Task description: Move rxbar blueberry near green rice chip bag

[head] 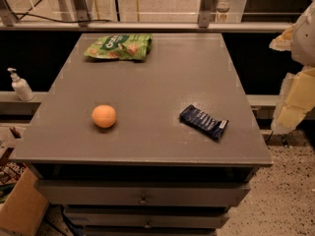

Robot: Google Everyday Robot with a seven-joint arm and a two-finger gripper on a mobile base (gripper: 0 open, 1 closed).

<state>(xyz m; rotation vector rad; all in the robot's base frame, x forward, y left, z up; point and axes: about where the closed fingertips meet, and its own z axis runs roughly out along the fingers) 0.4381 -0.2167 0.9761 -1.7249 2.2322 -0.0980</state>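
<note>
I should move to the rxbar blueberry next and grip the bar's near end (215, 129), the one closest to the front edge of the table.
The rxbar blueberry (203, 122), a small flat dark navy bar with pale print and a white end, lies at an angle on the right front part of the grey table top (162, 77). The green rice chip bag (119, 46), crinkled and flat with white lettering, lies at the far left of the table top. My gripper (294, 95) shows as pale yellow and white parts at the right edge of the view, off the table's right side and well apart from the bar. It holds nothing that I can see.
An orange ball-like fruit (104, 116) sits on the left front part of the table. Drawers (142, 196) are below the top. A white pump bottle (19, 85) stands on a ledge to the left. A cardboard box (19, 208) is on the floor, lower left.
</note>
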